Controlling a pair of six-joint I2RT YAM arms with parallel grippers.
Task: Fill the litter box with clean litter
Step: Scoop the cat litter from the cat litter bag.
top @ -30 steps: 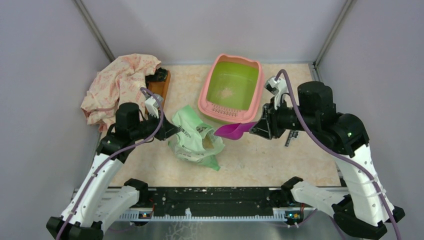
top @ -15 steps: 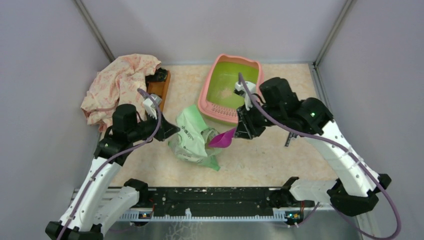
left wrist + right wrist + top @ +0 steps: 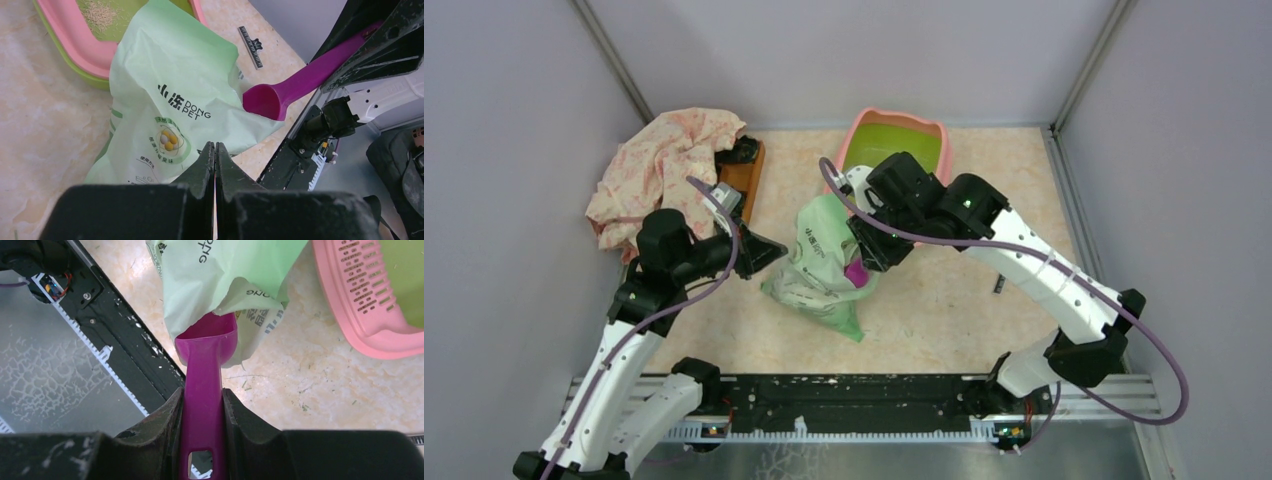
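Note:
My left gripper needs to open and pinch the bag's top end (image 3: 822, 207) to steady it for scooping, because the bag's slack opening folds over the scoop's bowl.
The litter box (image 3: 851, 137), pink-rimmed and lime-green inside, stands at the back, half hidden by my right arm. A thin patch of clean litter (image 3: 100, 10) lies on its floor. The pink slotted ledge (image 3: 367, 295) shows at the right in the right wrist view. My right gripper (image 3: 202, 395) is shut on the handle of a magenta scoop (image 3: 206, 352). The scoop's bowl sits in the mouth of the light green printed bag (image 3: 816, 262). My left gripper (image 3: 215, 147) is shut, its tips at the bag's (image 3: 165, 90) left edge. Whether it pinches the bag I cannot tell.
A floral cloth (image 3: 669, 170) and a wooden board (image 3: 746, 170) lie at the back left. A small black toothed strip (image 3: 1001, 283) lies right of the bag. The black rail (image 3: 854, 395) runs along the near edge. Grey walls close three sides.
My right arm has swung left, carrying the scoop from beside the litter box into the bag's mouth. The bag's upper flap stands higher. The left gripper has risen slightly.

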